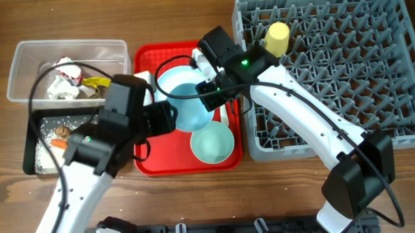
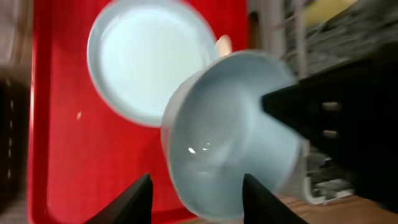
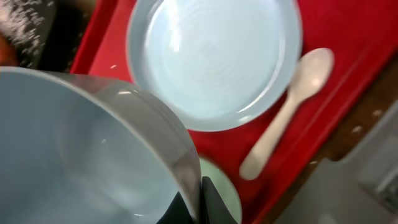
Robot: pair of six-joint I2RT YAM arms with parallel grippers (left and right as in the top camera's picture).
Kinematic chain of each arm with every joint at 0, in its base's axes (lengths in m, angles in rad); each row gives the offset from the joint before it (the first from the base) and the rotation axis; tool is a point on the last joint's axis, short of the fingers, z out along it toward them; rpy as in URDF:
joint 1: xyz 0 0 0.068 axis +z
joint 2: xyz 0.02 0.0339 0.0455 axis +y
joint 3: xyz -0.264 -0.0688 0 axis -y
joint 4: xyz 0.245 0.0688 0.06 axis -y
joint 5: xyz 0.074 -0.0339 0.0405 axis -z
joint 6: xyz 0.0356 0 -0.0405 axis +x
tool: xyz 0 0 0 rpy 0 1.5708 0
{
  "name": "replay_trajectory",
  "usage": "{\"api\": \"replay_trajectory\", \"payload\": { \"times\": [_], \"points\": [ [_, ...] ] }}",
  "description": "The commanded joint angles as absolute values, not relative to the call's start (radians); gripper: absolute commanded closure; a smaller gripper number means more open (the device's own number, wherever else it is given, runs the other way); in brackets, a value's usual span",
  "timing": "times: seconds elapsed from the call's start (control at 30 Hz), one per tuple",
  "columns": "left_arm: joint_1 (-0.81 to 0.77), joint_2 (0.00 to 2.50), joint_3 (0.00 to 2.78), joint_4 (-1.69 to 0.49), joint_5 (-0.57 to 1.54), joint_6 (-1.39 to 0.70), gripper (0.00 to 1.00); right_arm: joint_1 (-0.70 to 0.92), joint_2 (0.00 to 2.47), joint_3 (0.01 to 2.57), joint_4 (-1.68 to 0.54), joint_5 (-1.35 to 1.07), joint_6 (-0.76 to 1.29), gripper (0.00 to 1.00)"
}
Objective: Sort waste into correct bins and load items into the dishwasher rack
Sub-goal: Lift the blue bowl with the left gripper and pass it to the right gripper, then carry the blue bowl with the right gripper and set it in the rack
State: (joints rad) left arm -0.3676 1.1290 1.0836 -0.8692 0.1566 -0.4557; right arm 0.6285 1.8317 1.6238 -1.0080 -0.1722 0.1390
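Note:
My right gripper will set down the light blue bowl beside the yellow cup. It will let go of it toward the grey dishwasher rack's far edge [image 1: 308,15].
The light blue bowl [image 1: 191,109] hangs tilted over the red serving tray [image 1: 153,161], and my right gripper [image 1: 208,88] is shut on its rim. The right wrist view shows the bowl [image 3: 81,149] filling the left side, its rim pinched at my right gripper [image 3: 200,194]. My left gripper [image 1: 170,119] is open beside the bowl. In the left wrist view the bowl [image 2: 230,130] lies just beyond my left gripper [image 2: 196,178], untouched by either finger. The pale blue plate [image 3: 214,59], the white spoon [image 3: 289,109] and the pale green bowl [image 1: 212,144] lie on the tray.
The grey dishwasher rack [image 1: 345,61] stands at the right with the yellow cup [image 1: 277,40] in its far-left part. A clear tub [image 1: 23,65] at far left holds wrappers and paper. The black tray [image 1: 35,148] below it holds rice, a carrot and a brown lump.

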Motion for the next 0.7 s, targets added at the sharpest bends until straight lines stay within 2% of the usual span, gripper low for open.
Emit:
{"api": "replay_trajectory", "payload": {
  "times": [0.0,0.07,0.13,0.17,0.27,0.4,0.57,0.67],
  "points": [
    [-0.366,1.046,1.171,-0.845,0.155,-0.423,0.35,0.586,1.829,1.67,-0.99,-0.054,0.168,0.96],
    [-0.366,1.019,1.172,-0.831,0.12,-0.422,0.26,0.557,1.819,1.678,-0.963,-0.013,0.168,0.96],
    [-0.366,1.0,1.171,-0.834,0.063,-0.422,0.05,0.508,1.794,1.679,-0.904,0.096,0.166,0.96],
    [-0.366,1.0,1.171,-0.835,0.054,-0.422,0.0,0.479,1.778,1.679,-0.87,0.184,0.156,0.96],
    [-0.366,1.007,1.171,-0.842,0.054,-0.423,0.0,0.414,1.75,1.679,-0.787,0.403,0.131,0.96],
    [-0.366,1.016,1.171,-0.846,0.054,-0.423,0.0,0.319,1.745,1.679,-0.587,0.559,-0.051,0.96],
    [-0.366,1.021,1.171,-0.846,0.054,-0.423,0.0,0.204,1.752,1.676,-0.316,0.595,-0.208,0.96],
    [-0.366,1.021,1.171,-0.846,0.054,-0.423,0.0,0.149,1.785,1.676,-0.238,0.611,-0.352,0.96]
  ]
}}
